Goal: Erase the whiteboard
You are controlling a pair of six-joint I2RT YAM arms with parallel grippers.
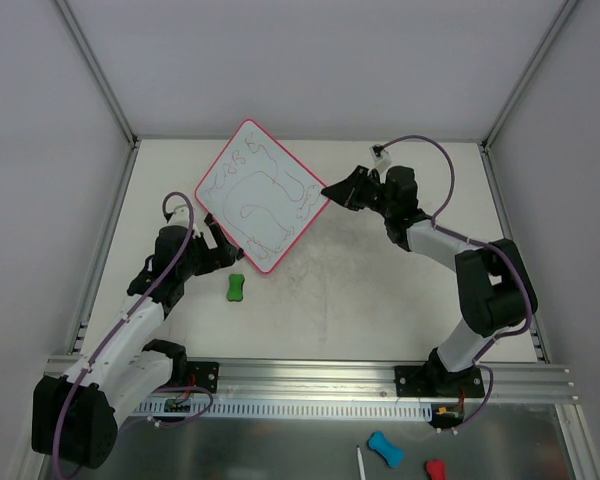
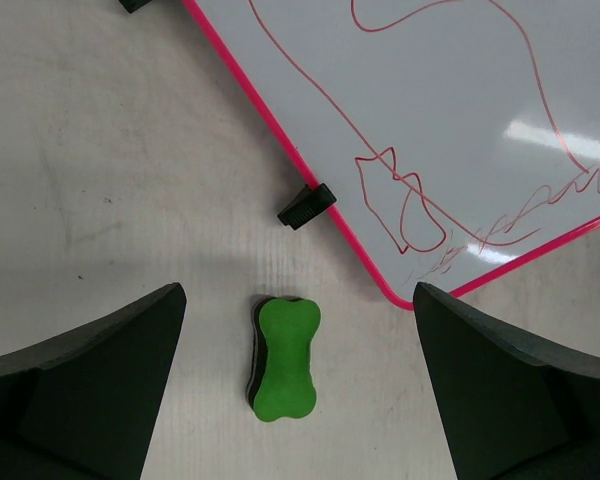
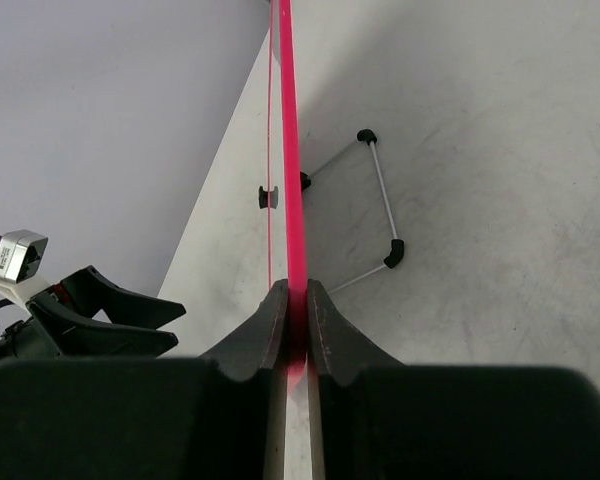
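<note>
Next, the robot's left gripper should move down to the narrow middle [image 1: 235, 288] [image 2: 286, 361] of the green bone-shaped eraser and close there, to wipe the whiteboard with it.
The whiteboard [image 1: 260, 195] is a white square with a pink-red rim and thin red scribbles, turned like a diamond on the table. My right gripper [image 1: 332, 190] is shut on its right corner. In the right wrist view the rim [image 3: 288, 150] runs edge-on between the closed fingers of the right gripper [image 3: 295, 295]. My left gripper [image 1: 220, 250] is open at the board's lower left edge. In the left wrist view the left gripper [image 2: 298, 292] stands above a green bone-shaped eraser [image 2: 285, 360], which lies on the table [image 1: 236, 288] near the board's corner [image 2: 460, 120].
A black clip [image 2: 307, 205] sticks out under the board's edge, and a wire stand [image 3: 380, 200] shows behind it. A blue eraser [image 1: 384, 448], a red one [image 1: 435, 470] and a white pen [image 1: 360, 465] lie in front of the rail. Grey walls enclose the table.
</note>
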